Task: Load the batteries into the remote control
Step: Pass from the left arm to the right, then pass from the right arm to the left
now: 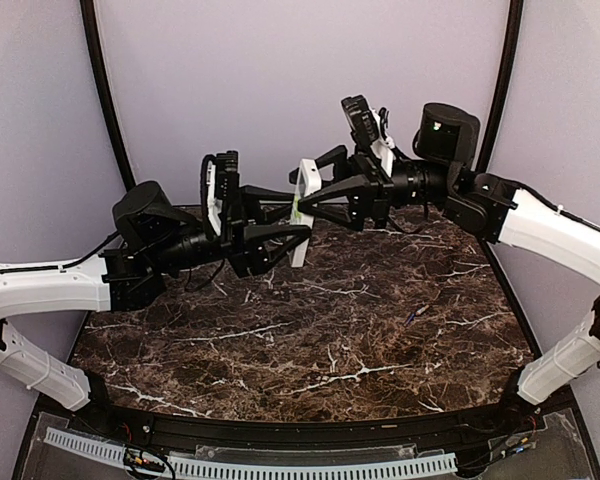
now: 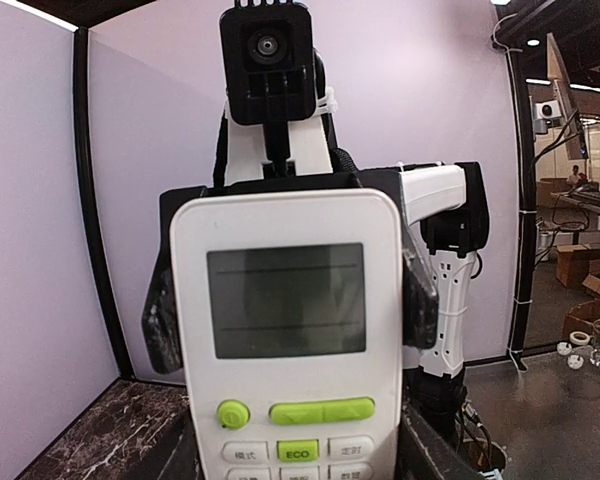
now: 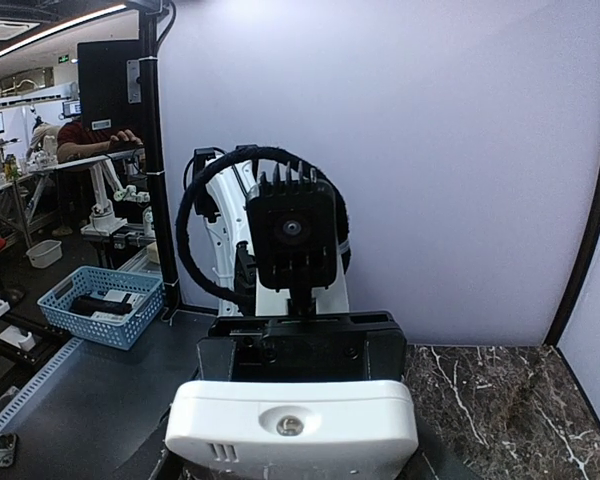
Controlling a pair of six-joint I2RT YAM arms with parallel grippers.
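Next, my left gripper takes the remote control's top end and my right gripper the remote control's lower end (image 1: pixel 298 257), because the remote control's back faces into my right gripper.
The remote control (image 1: pixel 302 215) is a white handset held upright in the air between both arms, above the back of the table. In the left wrist view its face (image 2: pixel 290 330) fills the frame, with a dark display and green buttons. In the right wrist view its top end (image 3: pixel 292 425) shows the small LED. My left gripper (image 1: pixel 296 226) is shut on its lower part. My right gripper (image 1: pixel 308 196) clasps its upper part, with its fingers (image 2: pixel 418 300) on the side edges. One battery (image 1: pixel 412 316), slim and bluish, lies on the table at the right.
The dark marble table (image 1: pixel 280 360) is enclosed by purple walls and black posts. Outside it, a blue basket (image 3: pixel 100 305) stands on a bench to the left. Cardboard boxes (image 2: pixel 580 265) and a cup stand to the right.
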